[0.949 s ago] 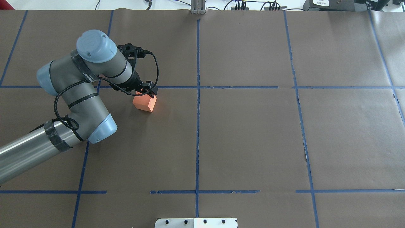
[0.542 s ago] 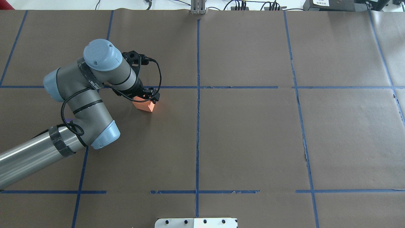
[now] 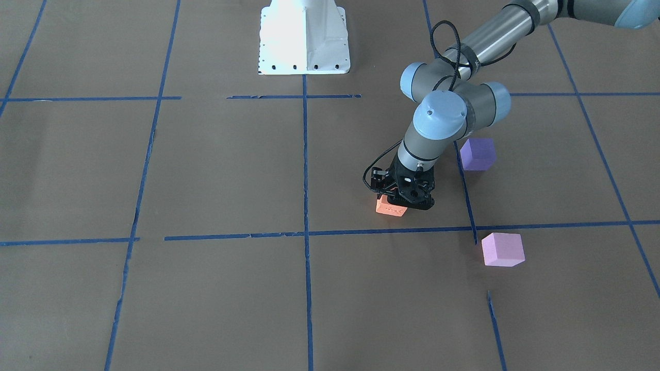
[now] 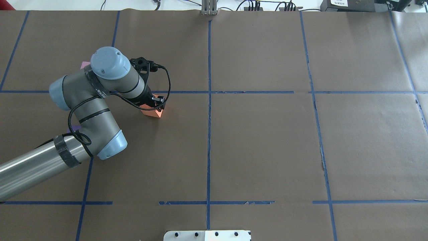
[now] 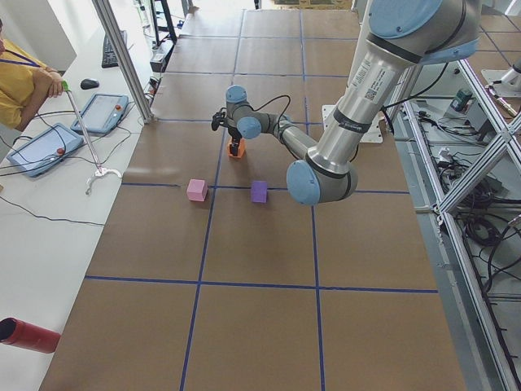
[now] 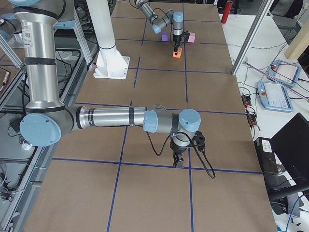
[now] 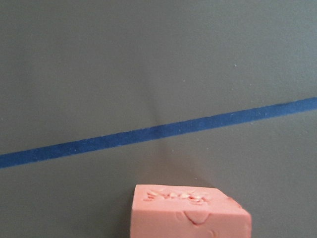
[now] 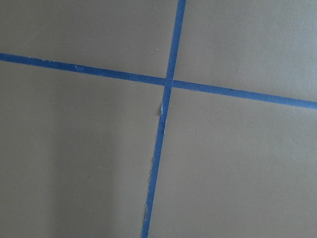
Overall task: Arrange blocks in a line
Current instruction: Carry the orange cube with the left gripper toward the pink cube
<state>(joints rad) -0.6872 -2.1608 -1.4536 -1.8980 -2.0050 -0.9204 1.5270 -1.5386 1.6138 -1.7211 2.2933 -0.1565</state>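
Observation:
Next, my left gripper sets the orange block down. It will go between the dark purple block and the pale pink block (image 3: pixel 501 204). The orange block still lies beside the blue tape line.
The orange block (image 3: pixel 389 208) is held in my left gripper at the brown table, just on the robot's side of a blue tape line; it also shows in the overhead view (image 4: pixel 154 113) and fills the bottom of the left wrist view (image 7: pixel 190 213). My left gripper (image 3: pixel 407 202) points straight down over it, low, and is shut on the block, holding it. The dark purple block (image 3: pixel 478 153) and the pale pink block (image 3: pixel 502 249) sit apart, further to my left. My right gripper (image 6: pixel 178 162) hangs low over a tape crossing far from the blocks; I cannot tell whether it is open or shut.
The white robot base (image 3: pixel 304 36) stands at the table's middle edge. Blue tape lines (image 3: pixel 304 233) grid the brown paper. An operator and tablets (image 5: pixel 37 147) sit at a side table, and a red cylinder (image 5: pixel 28 336) lies beside it.
My left arm has shifted towards the robot's side and come down over the orange block, now covering most of it. The block has stayed in place.

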